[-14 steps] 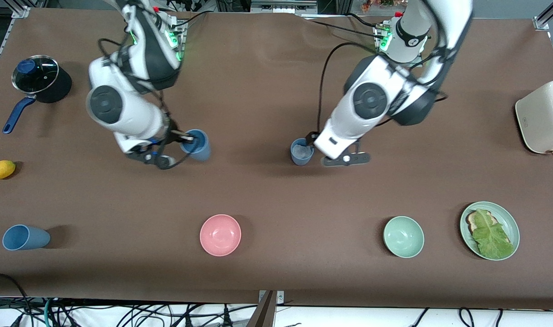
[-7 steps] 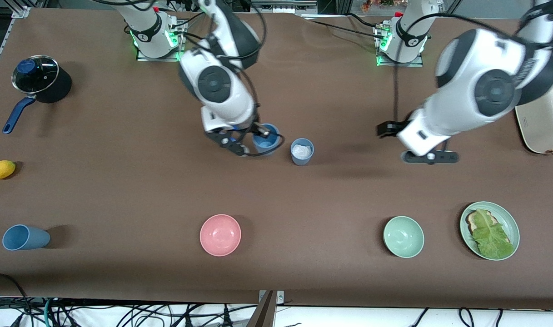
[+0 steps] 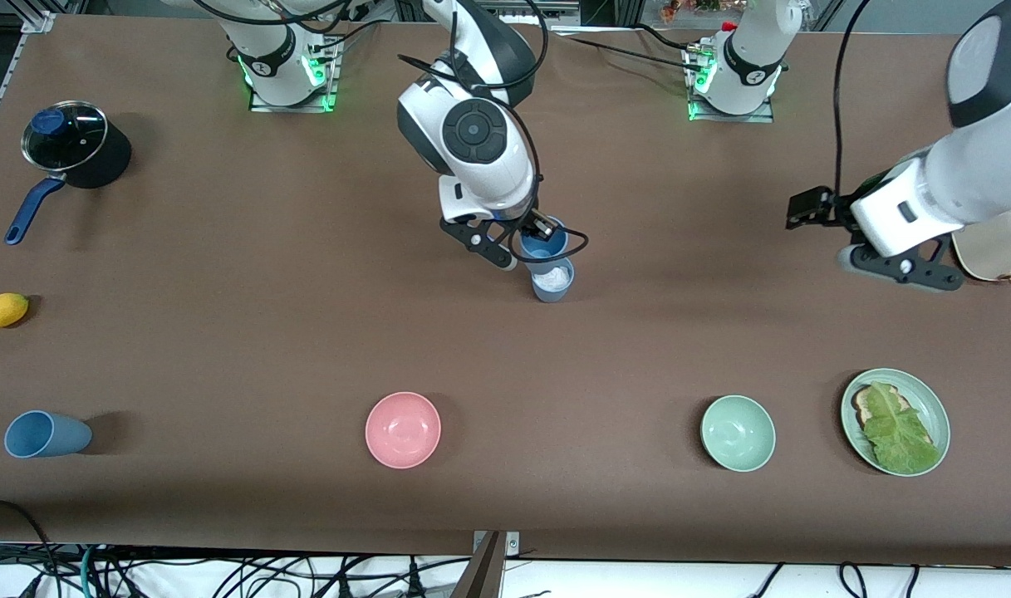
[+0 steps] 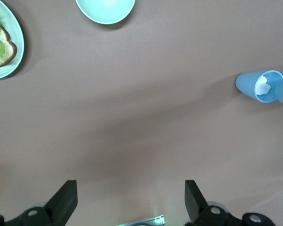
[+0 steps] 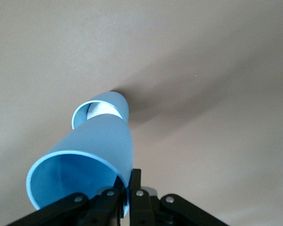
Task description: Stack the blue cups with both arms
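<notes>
The robot's right gripper needs to release the sky-blue cup inside the upright grey-blue cup (image 3: 554, 274) (image 5: 102, 110) that stands in the middle of the table.
My right gripper (image 3: 538, 227) is shut on the rim of a sky-blue cup (image 3: 547, 247) and holds it tilted just above a duller grey-blue cup (image 3: 553, 284). That lower cup stands upright mid-table with something white inside. In the right wrist view the held cup (image 5: 85, 165) covers most of the lower cup (image 5: 100, 109), and my right gripper (image 5: 127, 188) pinches its wall. My left gripper (image 3: 808, 209) hangs open and empty over the table near the toaster. In its wrist view the left gripper (image 4: 129, 200) is over bare table, far from the standing cup (image 4: 257, 86).
A third blue cup (image 3: 44, 434) lies on its side near the front edge at the right arm's end. Also on the table: lidded pot (image 3: 73, 145), yellow fruit (image 3: 2, 310), pink bowl (image 3: 403, 429), green bowl (image 3: 738, 433), plate (image 3: 935, 407) with toast and lettuce, toaster (image 3: 999, 249).
My right arm carried the sky-blue cup from its own end of the table to over the standing cup. My left arm drew away from that cup toward the toaster.
</notes>
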Motion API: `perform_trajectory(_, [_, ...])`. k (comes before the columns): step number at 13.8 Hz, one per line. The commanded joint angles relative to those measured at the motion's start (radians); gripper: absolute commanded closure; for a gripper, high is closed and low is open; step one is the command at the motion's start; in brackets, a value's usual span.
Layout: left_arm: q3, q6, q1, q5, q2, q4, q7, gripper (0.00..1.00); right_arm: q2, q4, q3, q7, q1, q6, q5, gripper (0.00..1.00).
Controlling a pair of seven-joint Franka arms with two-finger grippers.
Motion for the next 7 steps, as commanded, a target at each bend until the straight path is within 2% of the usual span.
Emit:
perform_trajectory(1, [0.000,0.036,-0.013,0.026,-0.091,-0.081,0.033,0.00,0.051,0.061,-0.009,0.016,0.008,0.022,0.025,1.00])
perform_trajectory(3, [0.112,0.151,-0.117,0.046,-0.175,-0.219,0.025,0.00,0.058,0.061,-0.009,0.017,0.016,0.038,0.025,1.00])
perform_trajectory(5, [0.199,0.162,-0.166,0.038,-0.185,-0.232,0.020,0.00,0.064,0.061,-0.011,0.016,0.018,0.038,0.024,1.00])
perform_trajectory(7, [0.224,0.162,-0.194,0.041,-0.188,-0.233,0.020,0.00,0.069,0.061,-0.011,0.017,0.019,0.039,0.024,1.00])
